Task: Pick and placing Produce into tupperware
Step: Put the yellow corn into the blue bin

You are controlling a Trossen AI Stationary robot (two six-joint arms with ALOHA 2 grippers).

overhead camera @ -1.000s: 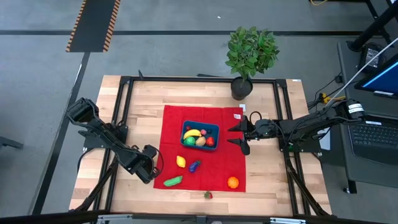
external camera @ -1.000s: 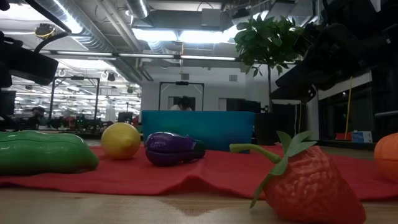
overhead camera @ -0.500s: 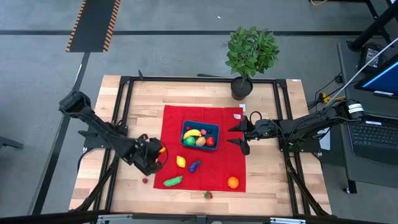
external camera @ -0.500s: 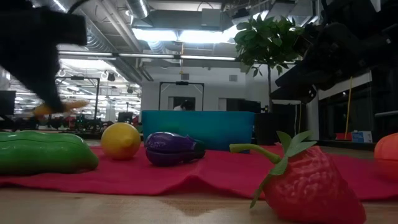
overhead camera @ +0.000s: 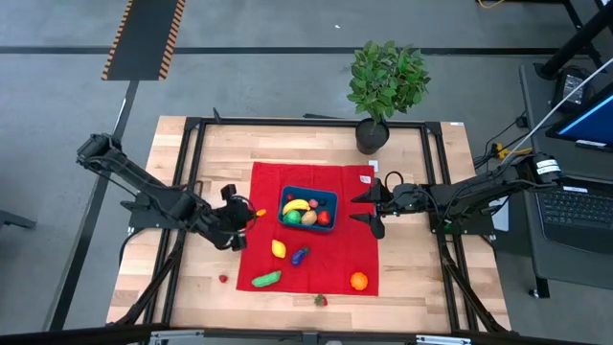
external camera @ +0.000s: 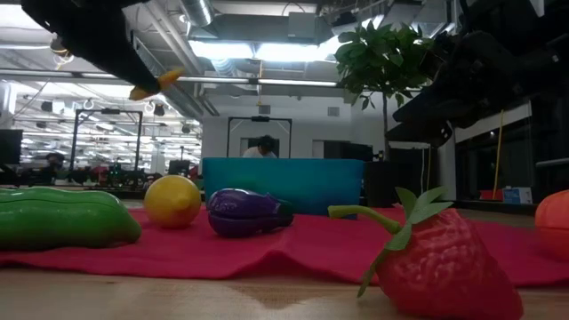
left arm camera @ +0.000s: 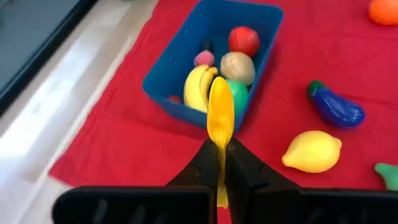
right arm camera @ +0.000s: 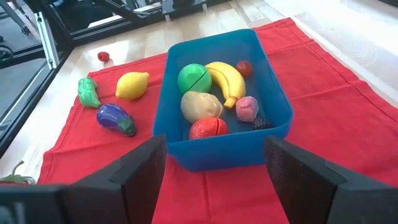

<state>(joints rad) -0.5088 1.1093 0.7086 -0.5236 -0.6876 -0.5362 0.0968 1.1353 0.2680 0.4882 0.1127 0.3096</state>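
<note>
Next, my left gripper lets go of the slim yellow-orange piece, which is to set it down between the banana and the potato inside the tupperware (overhead camera: 306, 209) (left arm camera: 218, 71).
The dark blue tupperware (overhead camera: 308, 209) sits on a red cloth and holds a banana (right arm camera: 225, 79), a green piece, a potato and several other toys. On the cloth lie a lemon (overhead camera: 278, 249), an eggplant (overhead camera: 300, 255), a green vegetable (overhead camera: 266, 279) and an orange (overhead camera: 358, 280). A strawberry (overhead camera: 320, 300) lies on the wood near the cloth's near edge. My left gripper (overhead camera: 247, 215) hangs left of the tupperware, shut on a slim yellow-orange piece (left arm camera: 220, 112). My right gripper (overhead camera: 370, 208) waits open at the cloth's right edge. My left gripper pinches the slim yellow-orange piece between its two fingers by the piece's near end (left arm camera: 220, 163). The piece sticks out past the fingertips, along the fingers, toward the tupperware. It is lifted clear, high over the cloth in the low view (external camera: 158, 83).
A potted plant (overhead camera: 384, 86) stands at the table's far edge. A small red piece (overhead camera: 223, 279) lies on the bare wood left of the cloth. A black frame runs along the table's sides. Bare wood shows left and right of the cloth.
My left gripper has risen from the table's near left part and moved toward the far edge and the tupperware, carrying the yellow-orange piece up with it. The small red piece on the wood has come into view where the gripper was.
</note>
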